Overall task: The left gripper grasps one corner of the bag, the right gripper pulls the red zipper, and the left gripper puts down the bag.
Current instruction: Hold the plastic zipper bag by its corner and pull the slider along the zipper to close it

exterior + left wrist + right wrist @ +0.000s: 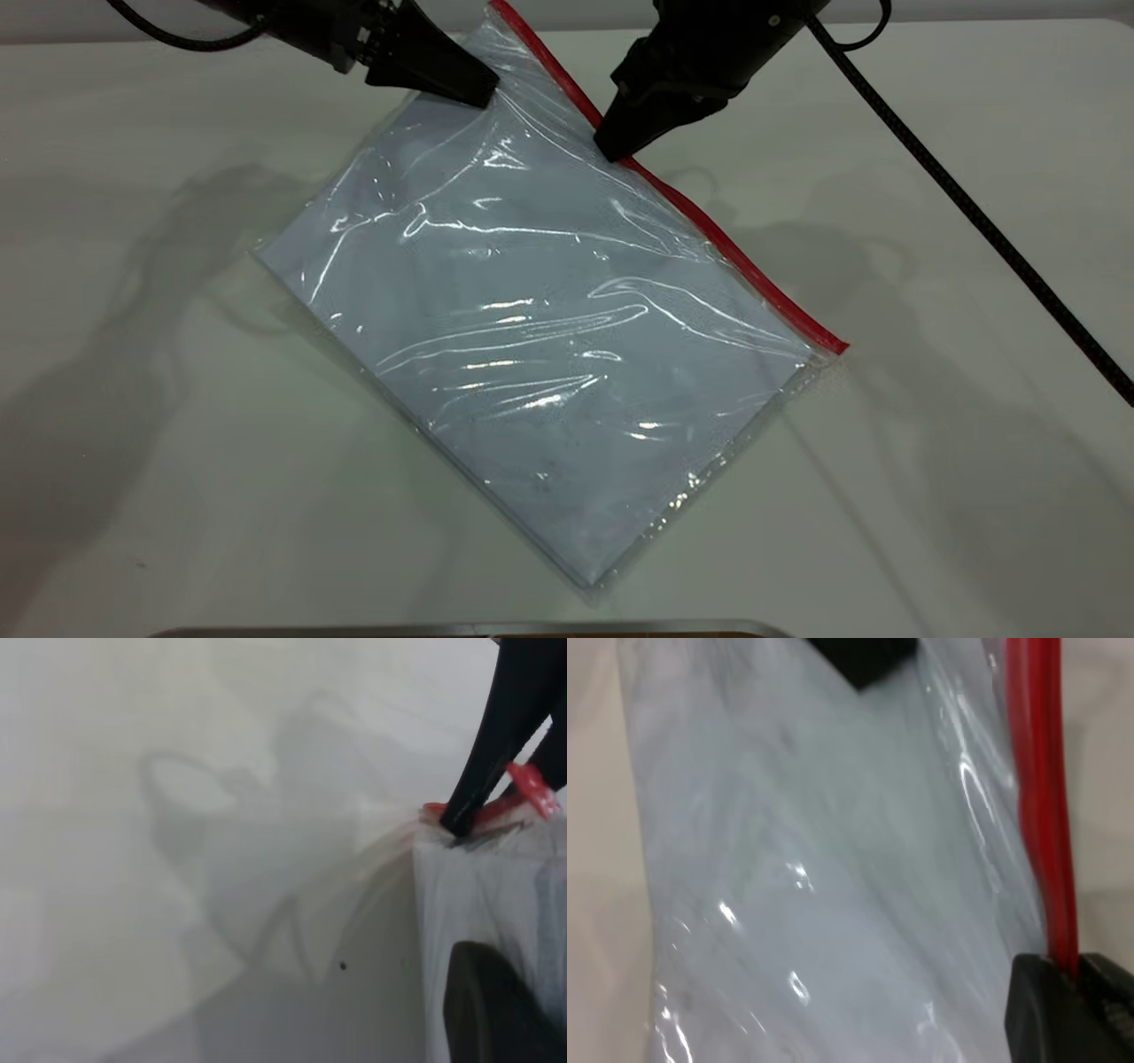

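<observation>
The robot's right gripper needs to release the red zipper, now held near its far end, near the near end of the bag's red edge (pixel 781 318).
The bag (pixel 532 328), a clear wrinkly pouch with pale bluish sheets inside, lies slantwise on the white table, and its far corner is raised. My left gripper (pixel 483 93) is shut on that raised corner, a little in from the red edge. In the left wrist view its own finger (pixel 496 1010) presses on the bag (pixel 478 895). The red zipper (pixel 735 257) runs along the bag's right long edge. My right gripper (pixel 611 151) is shut on the zipper partway along, nearer its middle than its far end. In the right wrist view the red zipper (pixel 1041 771) passes between the fingers of my right gripper (pixel 1076 992).
The right arm's braided black cable (pixel 974 221) slopes across the table at the right. A metal edge (pixel 461 631) shows at the near side. Bare white table (pixel 133 354) surrounds the bag.
</observation>
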Motion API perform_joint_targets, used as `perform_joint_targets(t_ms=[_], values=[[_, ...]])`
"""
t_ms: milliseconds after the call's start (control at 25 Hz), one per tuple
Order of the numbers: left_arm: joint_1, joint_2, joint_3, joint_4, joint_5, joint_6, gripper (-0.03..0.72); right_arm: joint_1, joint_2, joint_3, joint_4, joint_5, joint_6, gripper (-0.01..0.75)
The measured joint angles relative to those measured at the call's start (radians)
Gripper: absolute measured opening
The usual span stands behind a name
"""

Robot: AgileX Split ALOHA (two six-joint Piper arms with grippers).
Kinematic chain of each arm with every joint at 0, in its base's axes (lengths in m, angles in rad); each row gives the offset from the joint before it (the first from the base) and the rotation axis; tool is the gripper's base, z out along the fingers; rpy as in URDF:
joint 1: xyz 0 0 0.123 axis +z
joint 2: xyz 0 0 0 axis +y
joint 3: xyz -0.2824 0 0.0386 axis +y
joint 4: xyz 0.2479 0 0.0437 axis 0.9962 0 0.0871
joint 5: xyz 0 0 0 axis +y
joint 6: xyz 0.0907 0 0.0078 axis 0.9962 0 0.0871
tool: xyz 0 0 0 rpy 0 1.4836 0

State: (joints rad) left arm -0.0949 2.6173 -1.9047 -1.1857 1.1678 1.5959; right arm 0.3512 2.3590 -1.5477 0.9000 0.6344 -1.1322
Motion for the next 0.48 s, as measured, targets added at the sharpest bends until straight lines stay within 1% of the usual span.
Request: perform_joint_targets(t_ms=[280,480], values=[[0.019,-0.002,-0.004,-0.004,0.0,-0.001,0.053,0.0,0.001,0.001,-0.093,0.004,0.028,0.036],[0.039,-0.003,-0.005,-0.006,0.0,-0.002,0.053,-0.003,0.01,0.008,-0.231,0.053,0.072,0.036]])
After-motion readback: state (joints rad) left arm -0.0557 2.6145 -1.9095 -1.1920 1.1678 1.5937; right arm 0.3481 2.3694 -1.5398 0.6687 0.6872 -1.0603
